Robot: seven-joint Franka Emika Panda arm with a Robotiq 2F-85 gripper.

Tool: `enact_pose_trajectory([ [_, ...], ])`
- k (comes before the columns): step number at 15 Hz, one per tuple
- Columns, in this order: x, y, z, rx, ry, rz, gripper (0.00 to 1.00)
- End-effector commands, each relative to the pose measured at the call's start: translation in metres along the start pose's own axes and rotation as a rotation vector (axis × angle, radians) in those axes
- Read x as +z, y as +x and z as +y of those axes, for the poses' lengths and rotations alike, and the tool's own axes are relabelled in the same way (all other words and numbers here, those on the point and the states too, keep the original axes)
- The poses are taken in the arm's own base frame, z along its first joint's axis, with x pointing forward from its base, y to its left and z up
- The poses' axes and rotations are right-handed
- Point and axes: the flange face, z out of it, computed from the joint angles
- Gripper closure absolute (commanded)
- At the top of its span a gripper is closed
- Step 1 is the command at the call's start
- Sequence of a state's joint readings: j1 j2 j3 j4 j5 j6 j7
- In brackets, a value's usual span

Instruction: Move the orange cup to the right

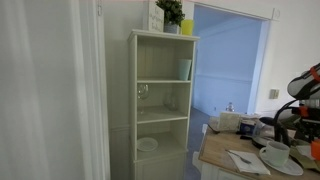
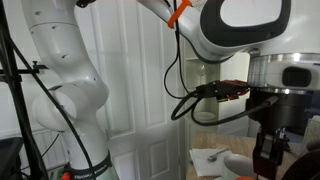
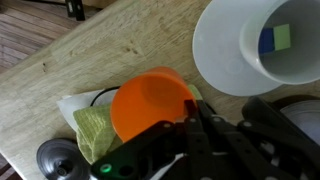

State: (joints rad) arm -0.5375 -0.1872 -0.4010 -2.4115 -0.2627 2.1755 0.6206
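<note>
I will use my gripper to set the orange cup down on the wooden table (image 1: 313,171) (image 3: 160,82) between the white plate and the green cloth.
In the wrist view the orange cup (image 3: 148,105) is held in the air above a green cloth (image 3: 93,132) on the wooden table (image 3: 90,60). My gripper (image 3: 192,108) comes in from the lower right. Its dark fingers are close together at the cup's right rim and look pinched on it. In an exterior view the gripper (image 2: 268,150) hangs low over the table, and the cup's rim shows just below it. In an exterior view the arm (image 1: 303,95) is at the right edge, and I cannot make out the cup there.
A white mug (image 3: 250,45) holding a blue and a green piece sits close to the cup's upper right. A dark round object (image 3: 55,158) lies at the lower left. A tall white shelf (image 1: 160,100) stands beyond the cluttered table (image 1: 225,160).
</note>
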Motion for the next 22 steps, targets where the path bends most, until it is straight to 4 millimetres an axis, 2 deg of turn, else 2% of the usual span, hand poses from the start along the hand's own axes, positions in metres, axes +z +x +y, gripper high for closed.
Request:
enact_pose_trajectory([
  [1, 0.021, 0.002, 0.013, -0.011, -0.006, 0.016, 0.99],
  [5, 0.042, 0.001, 0.016, -0.009, 0.015, 0.014, 0.99],
  [11, 0.060, -0.002, 0.009, 0.010, 0.042, 0.042, 0.99],
  [22, 0.077, -0.006, 0.003, 0.041, 0.058, -0.010, 0.99],
])
